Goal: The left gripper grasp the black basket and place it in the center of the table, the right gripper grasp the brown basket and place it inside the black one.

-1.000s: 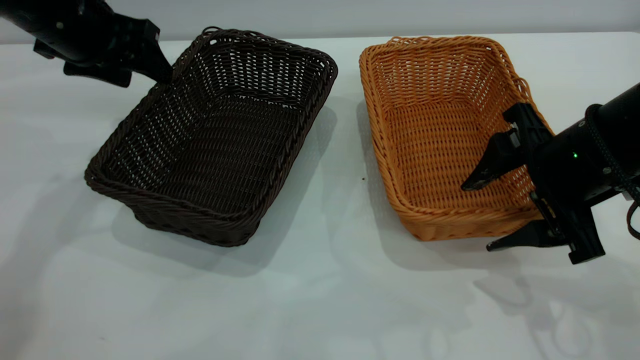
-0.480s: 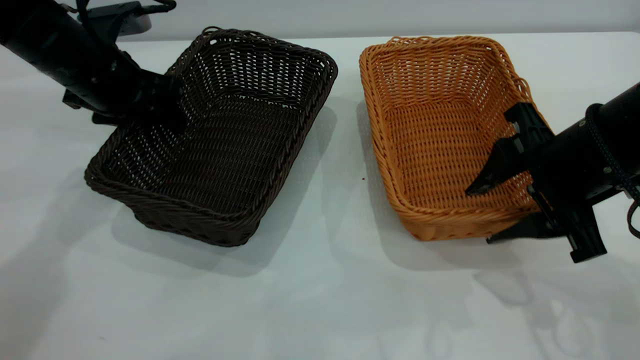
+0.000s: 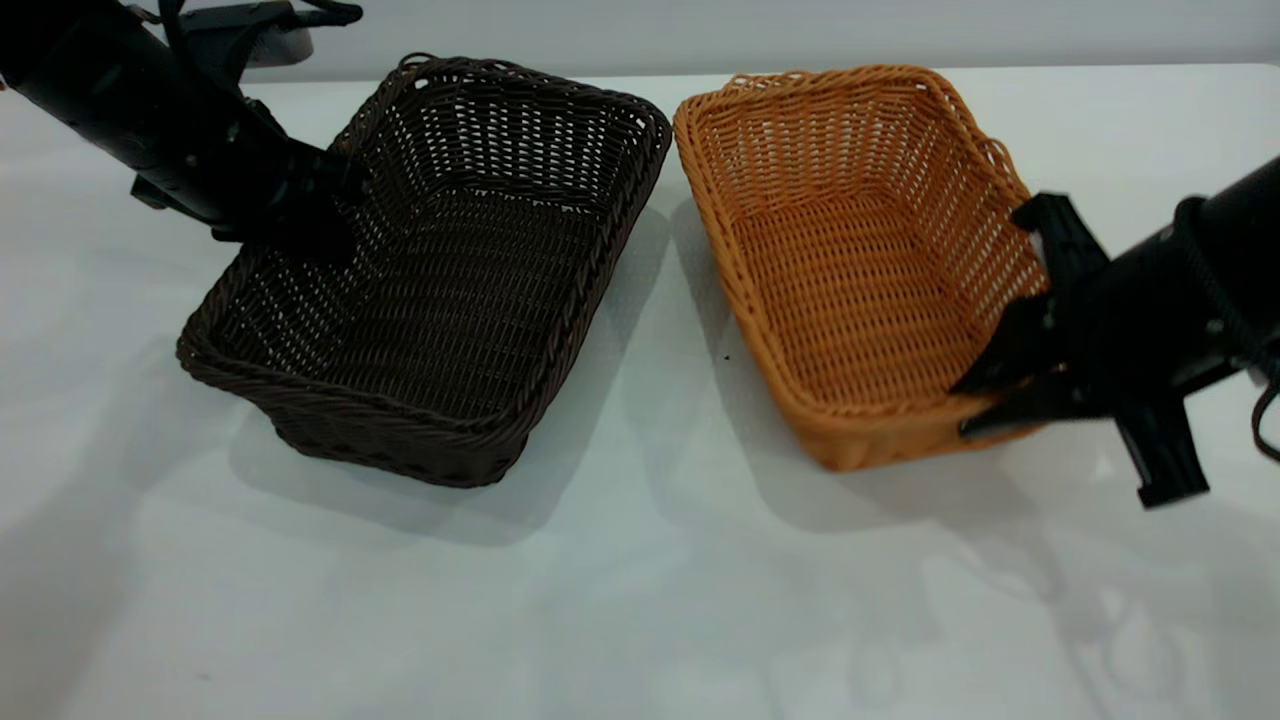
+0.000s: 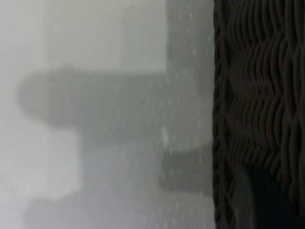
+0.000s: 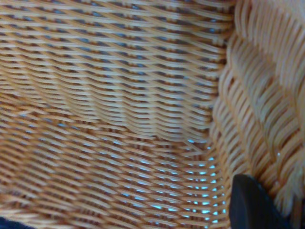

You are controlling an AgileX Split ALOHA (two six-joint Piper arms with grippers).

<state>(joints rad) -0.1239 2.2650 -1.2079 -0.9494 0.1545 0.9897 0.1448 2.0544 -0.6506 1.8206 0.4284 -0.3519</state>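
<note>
Next, my left gripper lets go of the black basket once it has been set down, centred over the white tabletop gap (image 3: 615, 360) between the two baskets.
The black basket (image 3: 450, 300) stands on the table (image 3: 640, 600) at left centre. My left gripper (image 3: 330, 215) sits on its left long wall, shut over the rim. The left wrist view shows that dark woven wall (image 4: 257, 95) close up with one finger (image 4: 267, 205) against it. The orange basket (image 3: 850, 280) is to the right, its near right corner raised. My right gripper (image 3: 985, 405) is shut on that corner's rim, one finger inside and one outside. The right wrist view is filled by the orange weave (image 5: 119, 95) with one fingertip (image 5: 250, 205).
The two baskets stand side by side, their far corners almost touching. The table's far edge runs just behind them against a grey wall. Bare white tabletop lies in front of both baskets and shows in the left wrist view (image 4: 95, 47).
My right gripper has closed on the orange basket's corner and drawn the basket left toward the black one. My left gripper has come down onto the black basket's left wall, and that basket has shifted slightly.
</note>
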